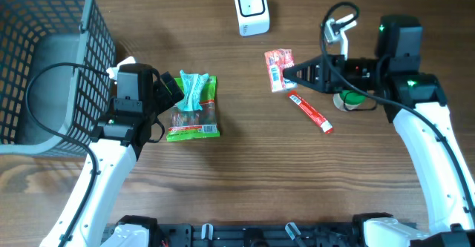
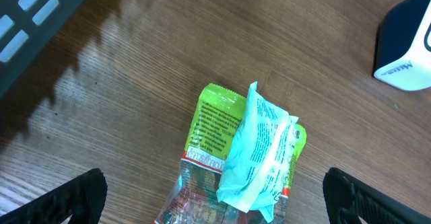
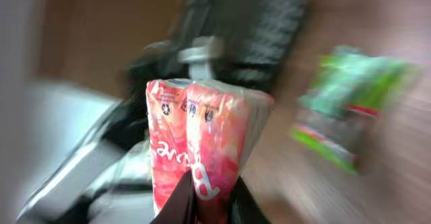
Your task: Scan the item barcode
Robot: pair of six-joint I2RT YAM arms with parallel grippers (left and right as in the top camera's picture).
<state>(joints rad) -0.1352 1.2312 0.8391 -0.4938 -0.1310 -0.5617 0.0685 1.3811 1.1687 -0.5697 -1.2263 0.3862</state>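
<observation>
The robot's right gripper needs to release the snack packet between the red stick packet and the can (image 1: 329,89) with the green lid. The snack packet is now held above the table.
A red and pink snack packet (image 1: 280,69) hangs off the table, with my right gripper (image 1: 291,73) shut on its lower end. In the right wrist view the packet (image 3: 202,136) stands up between the dark fingertips (image 3: 180,200), and the picture is blurred. The white barcode scanner (image 1: 251,8) stands at the table's far middle, a short way up and left of the packet. My left gripper (image 2: 219,200) is open wide over a green packet (image 2: 215,123) that has a teal packet (image 2: 259,150) lying on it.
A grey plastic basket (image 1: 44,61) fills the left side of the table. A red stick packet (image 1: 310,112) and a can with a green lid (image 1: 349,99) lie below my right arm. The scanner (image 2: 407,46) shows at the left wrist view's right edge.
</observation>
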